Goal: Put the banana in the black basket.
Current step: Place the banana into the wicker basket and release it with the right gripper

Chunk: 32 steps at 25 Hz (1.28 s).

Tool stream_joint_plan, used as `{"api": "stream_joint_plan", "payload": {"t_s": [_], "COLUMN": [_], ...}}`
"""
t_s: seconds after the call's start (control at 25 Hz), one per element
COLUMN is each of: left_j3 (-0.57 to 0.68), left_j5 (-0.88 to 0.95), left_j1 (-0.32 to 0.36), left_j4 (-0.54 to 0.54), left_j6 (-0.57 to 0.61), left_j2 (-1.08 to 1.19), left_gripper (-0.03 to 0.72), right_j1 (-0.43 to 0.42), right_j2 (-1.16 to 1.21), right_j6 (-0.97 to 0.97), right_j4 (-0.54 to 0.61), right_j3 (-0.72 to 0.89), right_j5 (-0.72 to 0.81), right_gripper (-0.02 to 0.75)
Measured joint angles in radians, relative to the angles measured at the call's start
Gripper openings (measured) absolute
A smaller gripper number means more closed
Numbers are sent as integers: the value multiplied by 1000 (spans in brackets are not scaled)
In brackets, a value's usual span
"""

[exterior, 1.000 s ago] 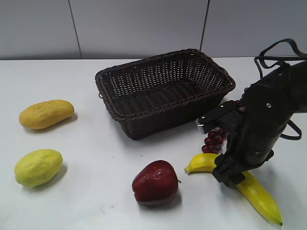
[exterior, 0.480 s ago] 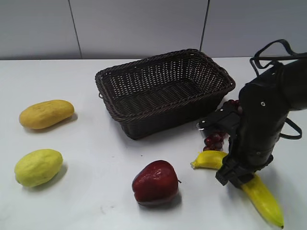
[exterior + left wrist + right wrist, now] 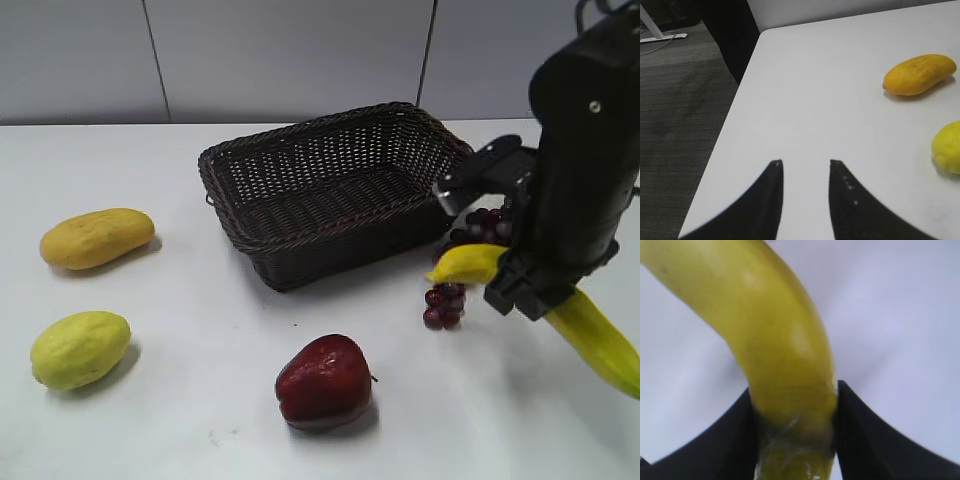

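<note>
I will let go of the banana, still in the air beside the basket, with my right gripper on the middle of the black basket's woven bottom [image 3: 349,188].
My right gripper [image 3: 535,290] is shut on the banana [image 3: 598,338], long, curved and bright yellow, and holds it in the air to the right of the black basket [image 3: 262,244]. One end of the banana points toward the basket's right corner, the other hangs low at the right edge. In the right wrist view the banana [image 3: 775,340] fills the space between the two fingers of the right gripper [image 3: 792,400]. The basket is a dark woven rectangle at the middle back and holds nothing that I can see. My left gripper [image 3: 805,165] is open and empty over the table's left corner.
A bunch of dark red grapes [image 3: 443,303] lies below the lifted banana, by the basket's right corner. A red apple [image 3: 325,380] sits in front. An orange-yellow oval fruit [image 3: 96,238] [image 3: 919,75] and a yellow-green oval fruit [image 3: 80,348] [image 3: 947,147] lie at the left.
My right gripper has lifted the banana off the table and carried it up and to the right. The grapes are still partly hidden by the banana and the right gripper. The left arm has not visibly moved.
</note>
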Motion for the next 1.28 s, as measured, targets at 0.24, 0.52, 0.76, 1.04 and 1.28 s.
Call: {"api": "stream_joint_plan", "payload": {"t_s": [0.24, 0.52, 0.76, 1.04, 1.28], "left_j3": [0, 0, 0, 0, 0], "left_j5": [0, 0, 0, 0, 0], "left_j1": [0, 0, 0, 0, 0], "left_j4": [0, 0, 0, 0, 0], "left_j6": [0, 0, 0, 0, 0], "left_j2": [0, 0, 0, 0, 0], "left_gripper": [232, 232, 232, 232, 232], "right_j1": [0, 0, 0, 0, 0], "right_j2": [-52, -37, 93, 283, 419], "right_j6": [-74, -246, -493, -848, -1128], "right_j4": [-18, -19, -19, -19, -19], "right_j3": [-147, -383, -626, -768, -772], "right_j5": [28, 36, 35, -51, -135], "right_gripper": [316, 316, 316, 316, 316]}}
